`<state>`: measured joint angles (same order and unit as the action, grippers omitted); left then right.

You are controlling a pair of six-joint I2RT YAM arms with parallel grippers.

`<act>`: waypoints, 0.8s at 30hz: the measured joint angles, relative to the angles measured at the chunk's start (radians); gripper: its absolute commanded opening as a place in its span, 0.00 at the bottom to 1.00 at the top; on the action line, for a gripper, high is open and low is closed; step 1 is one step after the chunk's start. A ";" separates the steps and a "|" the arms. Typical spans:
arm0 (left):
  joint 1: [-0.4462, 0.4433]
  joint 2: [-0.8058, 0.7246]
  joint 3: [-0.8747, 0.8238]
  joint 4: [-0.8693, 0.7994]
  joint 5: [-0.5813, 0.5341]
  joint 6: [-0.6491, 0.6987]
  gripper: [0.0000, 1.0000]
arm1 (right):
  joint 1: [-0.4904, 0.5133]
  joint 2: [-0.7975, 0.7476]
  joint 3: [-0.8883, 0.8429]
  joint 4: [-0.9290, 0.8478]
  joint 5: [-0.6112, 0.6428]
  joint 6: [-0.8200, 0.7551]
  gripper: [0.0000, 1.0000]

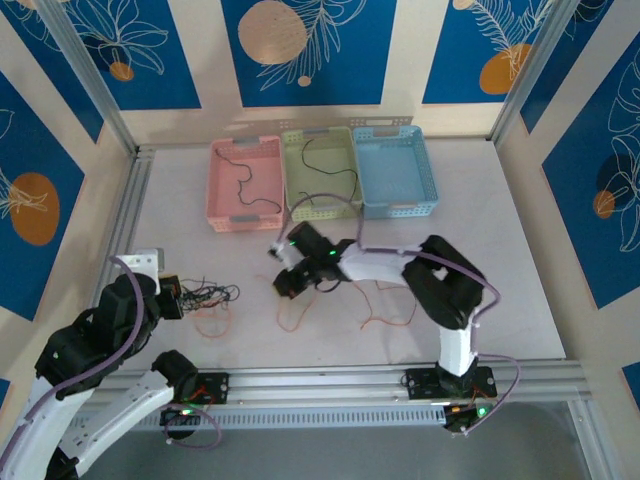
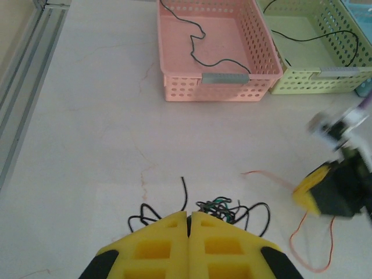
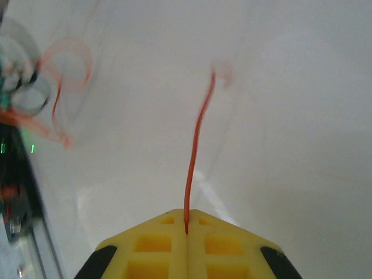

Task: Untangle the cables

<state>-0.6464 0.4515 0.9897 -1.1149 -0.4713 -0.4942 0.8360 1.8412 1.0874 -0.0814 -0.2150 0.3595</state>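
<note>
Next, my right gripper lets go of the red-orange cable on the white table (image 1: 404,307) in front of the blue basket.
A tangle of black and greenish cables (image 2: 224,208) lies on the white table just ahead of my left gripper (image 2: 189,216), at the near left (image 1: 208,294). Its yellow jaws are shut, and a black strand (image 2: 185,193) runs into their seam. My right gripper (image 3: 186,224) is shut on a red-orange cable (image 3: 195,151) that stretches away over the table. In the top view that gripper (image 1: 283,287) hovers mid-table with loose red-orange cables (image 1: 290,318) beside it. The left gripper (image 1: 175,298) hovers above the tangle's left edge.
Three baskets stand in a row at the back: pink (image 1: 222,215), green (image 1: 325,210), blue (image 1: 395,210). A black cable (image 1: 243,175) lies in the pink one, another (image 1: 320,165) in the green. More red-orange loops (image 1: 385,312) lie right of centre. Lilac hoses (image 1: 330,205) arch over the right arm.
</note>
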 measured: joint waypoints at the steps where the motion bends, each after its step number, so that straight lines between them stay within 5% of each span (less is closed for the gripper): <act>1: 0.000 -0.002 0.000 0.000 0.000 0.000 0.00 | -0.052 -0.038 -0.044 0.026 0.003 0.031 0.00; 9: 0.000 -0.006 0.000 0.000 0.000 0.000 0.00 | -0.444 -0.248 -0.335 0.198 0.013 0.259 0.00; 17: 0.000 -0.006 0.000 0.000 0.000 0.000 0.00 | -0.452 -0.336 -0.361 0.162 0.010 0.296 0.00; 24: 0.000 -0.006 0.000 0.000 0.000 0.000 0.00 | -0.467 -0.528 -0.303 -0.096 0.146 0.298 0.00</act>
<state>-0.6464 0.4458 0.9897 -1.1145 -0.4709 -0.4942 0.3691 1.3136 0.7849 -0.1776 -0.0689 0.6571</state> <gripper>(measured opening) 0.065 0.059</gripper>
